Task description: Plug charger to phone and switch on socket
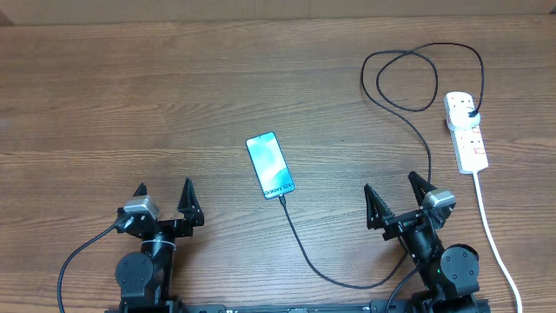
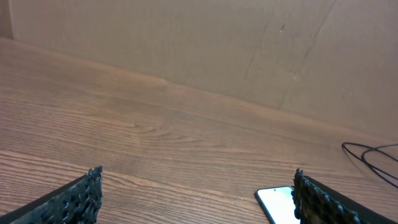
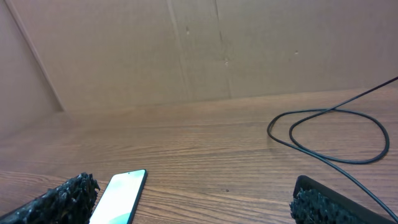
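I need to close my right gripper next, before it reaches the switch (image 1: 476, 129) nearest the plug on the white socket strip, because closed fingers can press it.
The phone (image 1: 270, 165) lies flat at the table's middle, its blue-teal screen up. The thin black charger cable (image 1: 323, 271) runs from the phone's near end, curves right past my right arm, and loops at the back right. Its white plug (image 1: 470, 111) sits in the white socket strip (image 1: 469, 143) at the right. My left gripper (image 1: 163, 202) is open and empty, near left of the phone. My right gripper (image 1: 397, 198) is open and empty, near right of it. The phone shows in the left wrist view (image 2: 277, 202) and the right wrist view (image 3: 118, 196).
The strip's thick white cord (image 1: 493, 235) runs toward the near edge, right of my right arm. Cable loops lie at the back right (image 3: 336, 134) and show in the left wrist view (image 2: 373, 155). A cardboard wall (image 2: 199, 43) stands behind the table.
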Action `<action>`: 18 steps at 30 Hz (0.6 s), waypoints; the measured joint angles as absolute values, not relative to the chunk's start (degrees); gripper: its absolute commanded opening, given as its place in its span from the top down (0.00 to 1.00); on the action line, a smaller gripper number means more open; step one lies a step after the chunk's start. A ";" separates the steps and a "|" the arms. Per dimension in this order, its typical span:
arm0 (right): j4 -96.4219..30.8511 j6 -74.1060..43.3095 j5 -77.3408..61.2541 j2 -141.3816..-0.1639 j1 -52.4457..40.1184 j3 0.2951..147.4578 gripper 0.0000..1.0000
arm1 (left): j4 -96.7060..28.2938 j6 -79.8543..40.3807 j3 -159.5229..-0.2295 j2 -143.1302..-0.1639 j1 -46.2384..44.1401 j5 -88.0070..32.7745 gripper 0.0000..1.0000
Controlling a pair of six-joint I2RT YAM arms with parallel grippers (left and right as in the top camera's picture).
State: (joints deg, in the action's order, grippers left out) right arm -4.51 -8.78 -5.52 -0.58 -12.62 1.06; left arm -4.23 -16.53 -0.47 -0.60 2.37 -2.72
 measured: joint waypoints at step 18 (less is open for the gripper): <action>-2.13 -19.64 -3.36 -6.00 -12.45 3.99 0.00 | -4.25 -16.53 -0.47 -0.60 2.37 -2.72 0.00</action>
